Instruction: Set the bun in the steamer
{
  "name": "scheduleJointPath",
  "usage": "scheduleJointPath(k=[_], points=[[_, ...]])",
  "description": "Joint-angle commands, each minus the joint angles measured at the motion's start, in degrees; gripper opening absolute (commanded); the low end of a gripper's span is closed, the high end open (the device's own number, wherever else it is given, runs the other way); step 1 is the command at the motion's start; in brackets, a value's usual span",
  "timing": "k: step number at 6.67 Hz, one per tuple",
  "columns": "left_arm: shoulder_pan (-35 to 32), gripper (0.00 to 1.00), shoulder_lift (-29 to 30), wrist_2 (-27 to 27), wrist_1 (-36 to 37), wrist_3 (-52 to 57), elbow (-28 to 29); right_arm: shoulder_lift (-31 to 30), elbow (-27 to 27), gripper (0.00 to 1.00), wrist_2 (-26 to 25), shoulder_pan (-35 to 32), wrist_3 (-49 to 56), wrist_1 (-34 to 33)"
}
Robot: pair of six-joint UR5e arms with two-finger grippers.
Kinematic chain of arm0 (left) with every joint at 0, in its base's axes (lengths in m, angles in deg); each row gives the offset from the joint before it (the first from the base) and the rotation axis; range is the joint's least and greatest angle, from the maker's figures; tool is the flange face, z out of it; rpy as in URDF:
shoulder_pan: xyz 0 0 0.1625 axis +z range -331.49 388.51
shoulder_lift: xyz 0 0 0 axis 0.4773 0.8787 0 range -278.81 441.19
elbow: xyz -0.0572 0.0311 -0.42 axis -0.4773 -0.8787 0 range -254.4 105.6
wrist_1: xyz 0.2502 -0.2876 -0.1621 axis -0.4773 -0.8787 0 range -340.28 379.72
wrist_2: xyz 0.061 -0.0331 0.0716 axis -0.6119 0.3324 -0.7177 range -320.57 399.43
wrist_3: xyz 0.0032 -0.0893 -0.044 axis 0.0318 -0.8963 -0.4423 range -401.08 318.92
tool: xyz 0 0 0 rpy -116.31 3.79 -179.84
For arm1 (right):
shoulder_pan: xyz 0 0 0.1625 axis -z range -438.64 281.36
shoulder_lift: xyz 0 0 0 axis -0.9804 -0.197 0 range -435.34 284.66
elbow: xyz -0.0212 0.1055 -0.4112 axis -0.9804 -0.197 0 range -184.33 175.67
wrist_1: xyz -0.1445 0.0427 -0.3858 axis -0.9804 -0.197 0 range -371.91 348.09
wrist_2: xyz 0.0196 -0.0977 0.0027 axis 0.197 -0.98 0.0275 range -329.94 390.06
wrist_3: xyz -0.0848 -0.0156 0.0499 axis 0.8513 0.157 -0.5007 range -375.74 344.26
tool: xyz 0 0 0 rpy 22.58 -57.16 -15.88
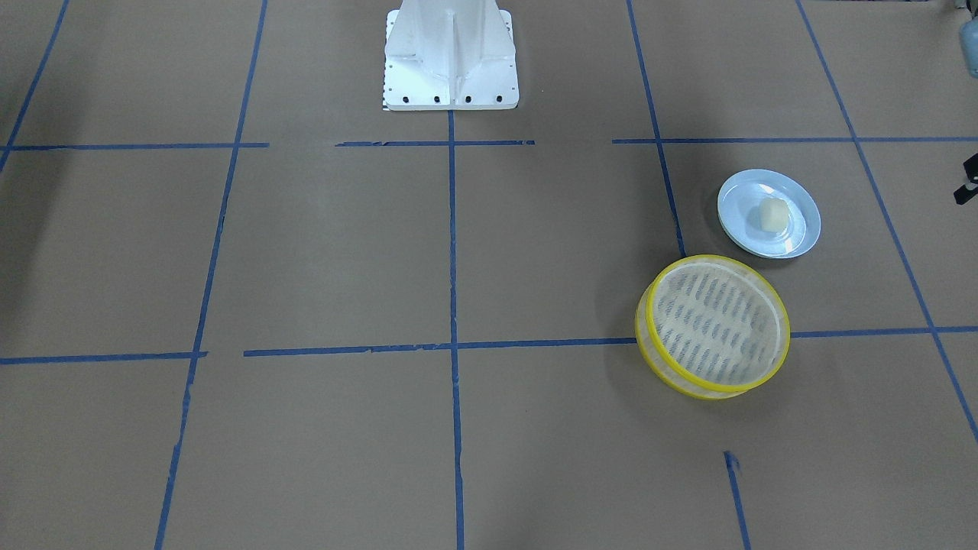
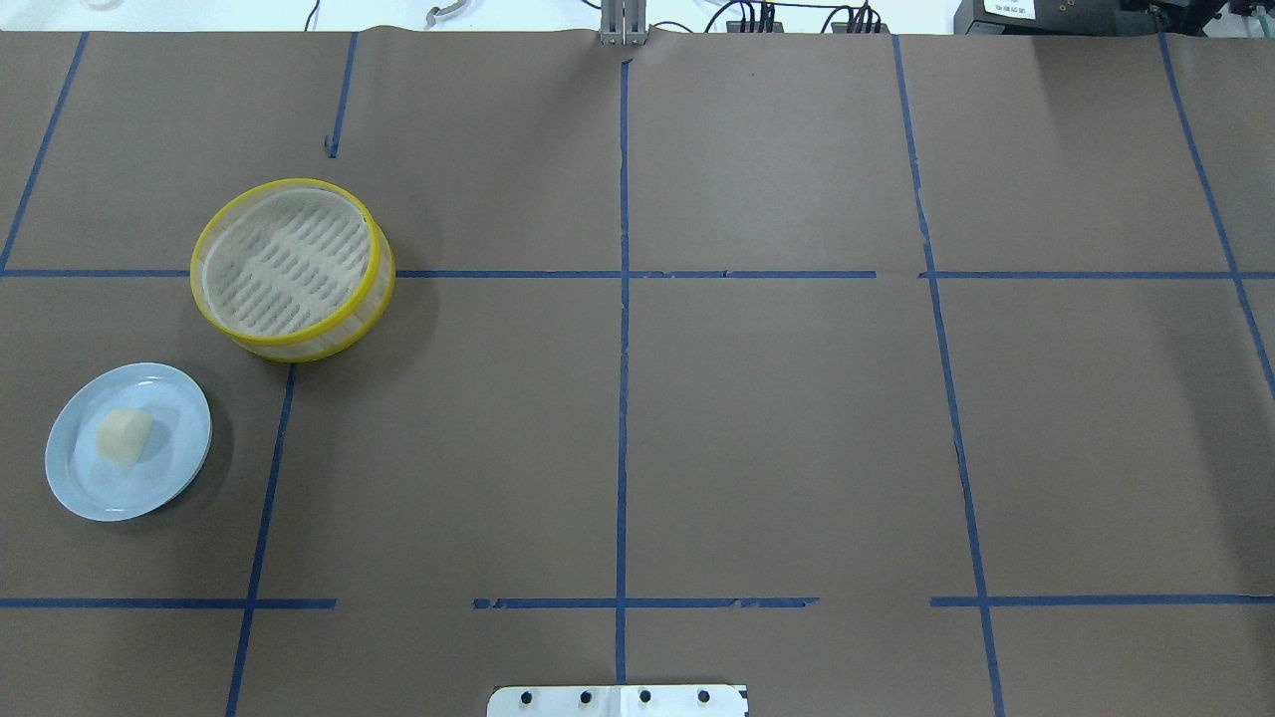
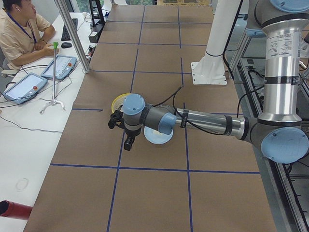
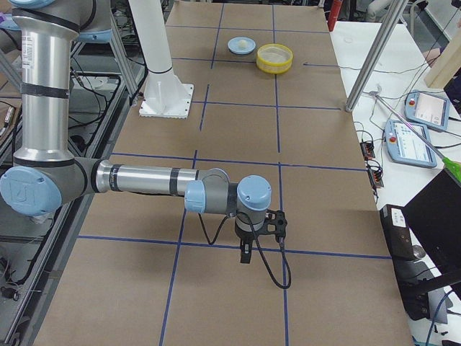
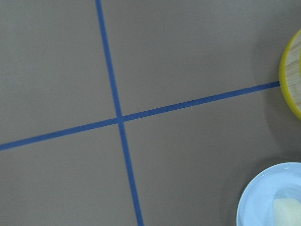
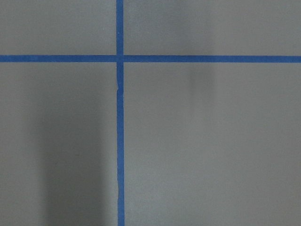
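The robot's left gripper needs to close around the middle of the bun [image 1: 775,215] [image 5: 287,213] on the pale blue plate, one finger on either side.
The bun [image 1: 772,215], a small cream-white lump, lies on a pale blue plate [image 1: 739,229] on my left side of the table; it also shows in the overhead view [image 2: 124,436] and at the corner of the left wrist view [image 5: 288,212]. The steamer [image 1: 665,378], round with yellow rims and a slotted mesh base, stands empty just beyond the plate [image 2: 329,344]. My left gripper [image 3: 128,141] hangs above the table beside the plate, and I cannot tell whether it is open or shut. My right gripper [image 4: 245,254] hangs far off at the other end, and it is open.
Blue tape lines divide the brown table into squares. The white robot base [image 1: 451,69] stands at the middle of the near edge. An operator [image 3: 19,34] sits at a side desk with tablets [image 3: 58,67]. The steamer's rim shows at the left wrist view's edge [image 5: 288,75].
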Motion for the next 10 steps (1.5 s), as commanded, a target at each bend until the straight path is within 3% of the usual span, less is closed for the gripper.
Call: scheduleJointPath(k=[1, 2, 3, 6, 8, 10], points=[[9.3, 1.0, -7.8, -0.5, -21.6, -12.4, 0.0, 0.0, 0.0, 1.0, 0.0, 0.0, 0.0, 0.0], [13.9, 1.0, -9.4, -3.2, -27.7, -20.2, 0.3, 0.0, 0.0, 1.0, 0.0, 0.0, 0.0, 0.0], [20.6, 0.99, -9.1, -8.0, -28.1, -25.3, 0.2, 0.0, 0.0, 1.0, 0.0, 0.0, 0.0, 0.0], [25.6, 0.96, -5.5, -9.1, -27.9, -40.0, 1.1, 0.0, 0.0, 1.0, 0.0, 0.0, 0.0, 0.0], [30.4, 0.9, -5.1, -14.8, -27.5, -43.0, 1.8, 0.0, 0.0, 1.0, 0.0, 0.0, 0.0, 0.0], [31.4, 0.86, -4.4, -14.6, -27.2, -43.0, 4.7, 0.0, 0.0, 1.0, 0.0, 0.0, 0.0, 0.0]])
